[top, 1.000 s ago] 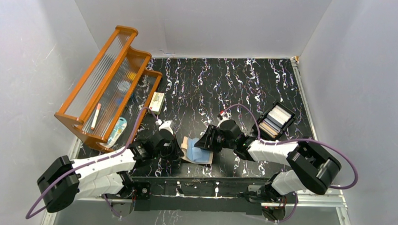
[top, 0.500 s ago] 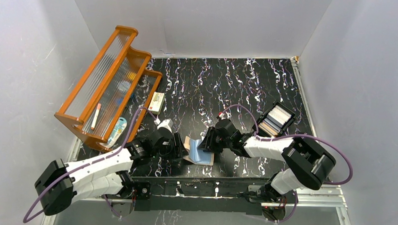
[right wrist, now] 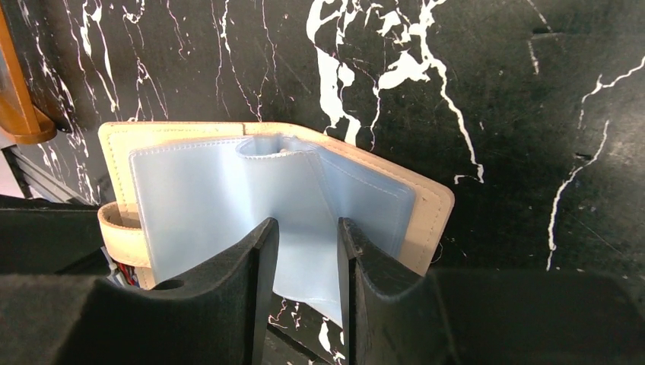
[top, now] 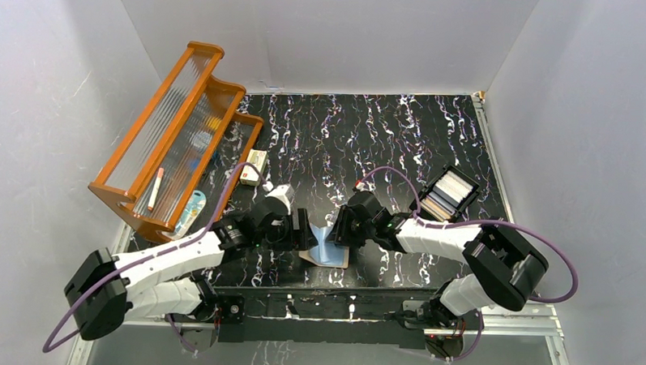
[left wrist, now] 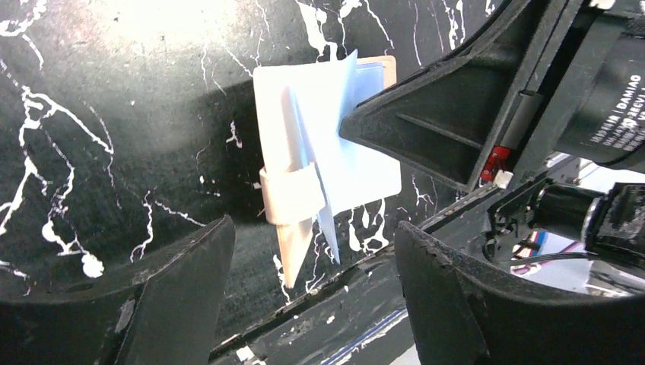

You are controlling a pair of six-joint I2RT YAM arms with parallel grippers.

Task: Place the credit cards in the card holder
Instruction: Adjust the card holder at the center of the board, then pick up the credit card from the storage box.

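Note:
A pocket leaf stands loose beside the cover, so next I pinch leaf and cover together at the strap (left wrist: 292,195) with my left gripper before my right gripper fetches credit cards.
The tan card holder (top: 327,251) lies half open on the black marbled table between my two grippers. Its clear bluish pocket leaves fan out and the left cover is tilted up. My left gripper (top: 300,232) is open; in the left wrist view the card holder (left wrist: 293,194) is seen edge-on just beyond its gripper (left wrist: 313,228), untouched. In the right wrist view, the gripper (right wrist: 308,226) stands narrowly open astride one pocket leaf of the card holder (right wrist: 190,190). The pale credit cards (top: 449,193) sit in a black tray (top: 452,170) at the right.
An orange wooden rack (top: 175,133) with small items leans at the far left. A white box with a red mark (top: 256,165) lies beside it. The table's near edge and metal rail (top: 332,300) run just in front of the card holder.
My left gripper has opened, let go of the card holder and shifted up and right. The holder's left cover has lifted. My right gripper's jaws have narrowed a little.

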